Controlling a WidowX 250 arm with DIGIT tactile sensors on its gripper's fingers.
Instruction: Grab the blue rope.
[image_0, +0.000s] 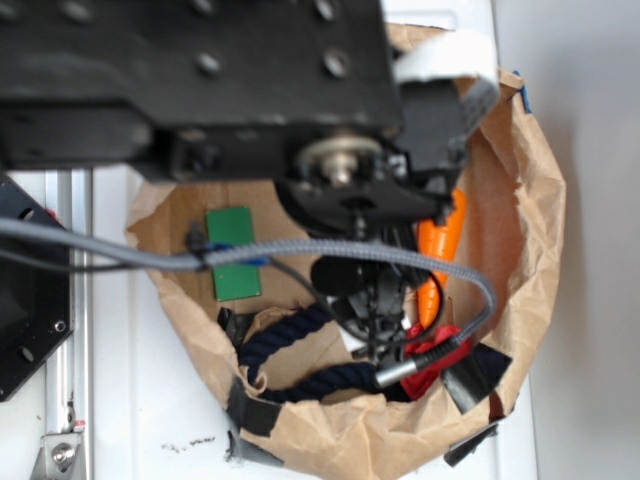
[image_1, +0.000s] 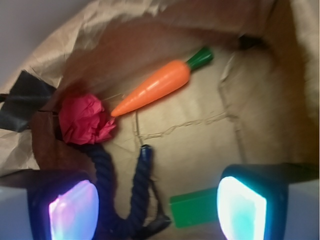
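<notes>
I need to close my gripper on the blue rope's glossy end with the cap (image_0: 323, 314) (image_1: 143, 166), the loose end on the green block's side, rather than on its bend.
The blue rope (image_1: 136, 192) is a thick dark navy twisted cord bent into a U on the brown paper floor, its glossy capped end (image_1: 145, 151) pointing away from me. In the exterior view the blue rope (image_0: 290, 345) curves along the front of the paper basin. My gripper (image_1: 157, 210) is open above it. Its glowing pads (image_1: 75, 210) stand wide apart with the rope's bend between them, close to the left one. Nothing is held. In the exterior view the gripper (image_0: 375, 300) hangs over the basin, mostly hidden by the arm.
An orange carrot (image_1: 155, 87) lies further off, a red crumpled paper ball (image_1: 84, 120) beside the rope's left leg, and a green block (image_1: 195, 207) near the right pad. Crumpled brown paper walls (image_0: 520, 230) ring everything. A grey braided cable (image_0: 330, 250) crosses above the basin.
</notes>
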